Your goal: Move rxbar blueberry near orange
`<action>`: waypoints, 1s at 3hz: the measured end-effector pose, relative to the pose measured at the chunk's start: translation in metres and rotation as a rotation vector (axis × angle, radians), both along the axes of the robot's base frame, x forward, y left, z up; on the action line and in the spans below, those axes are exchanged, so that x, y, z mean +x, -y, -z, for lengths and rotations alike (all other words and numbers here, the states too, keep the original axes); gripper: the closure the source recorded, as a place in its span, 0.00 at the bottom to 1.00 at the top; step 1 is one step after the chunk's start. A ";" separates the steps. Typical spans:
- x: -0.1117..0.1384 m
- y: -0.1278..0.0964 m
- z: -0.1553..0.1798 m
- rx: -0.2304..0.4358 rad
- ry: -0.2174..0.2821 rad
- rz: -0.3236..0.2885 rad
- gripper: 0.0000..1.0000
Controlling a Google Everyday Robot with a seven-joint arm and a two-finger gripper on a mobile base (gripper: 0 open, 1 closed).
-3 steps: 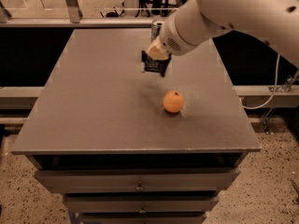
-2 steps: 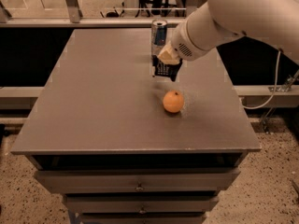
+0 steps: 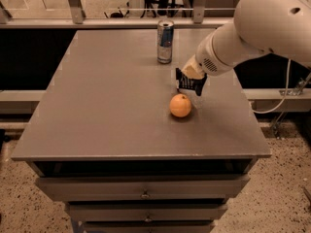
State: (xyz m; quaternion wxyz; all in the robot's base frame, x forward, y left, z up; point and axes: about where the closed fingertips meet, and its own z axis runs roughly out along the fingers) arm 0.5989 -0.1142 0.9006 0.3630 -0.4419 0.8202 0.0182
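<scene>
Next, my gripper releases the rxbar blueberry on the bare grey tabletop (image 3: pixel 199 113) next to the orange, toward the arm's side.
The orange (image 3: pixel 180 105) lies on the grey table (image 3: pixel 107 96), right of its middle. My gripper (image 3: pixel 189 86) hangs from the white arm just behind and to the right of the orange, low over the tabletop. It is shut on a small dark flat wrapper with pale markings, the rxbar blueberry (image 3: pixel 186 83), which sits between the pale tan fingers and hangs down close to the orange's far side. I cannot tell whether the bar touches the table.
A tall blue-and-silver drink can (image 3: pixel 165 41) stands upright at the back of the table, behind the gripper. The table's right edge is close to the arm. Drawers sit under the tabletop. A rail runs behind the table.
The gripper with the dark bar has moved right and toward the front, from beside the can to just behind the orange. The can is now uncovered. The orange has not moved.
</scene>
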 end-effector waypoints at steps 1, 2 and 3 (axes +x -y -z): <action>-0.008 0.013 0.011 -0.006 -0.023 0.017 1.00; -0.021 0.020 0.018 0.000 -0.050 0.035 1.00; -0.033 0.022 0.024 0.009 -0.080 0.039 1.00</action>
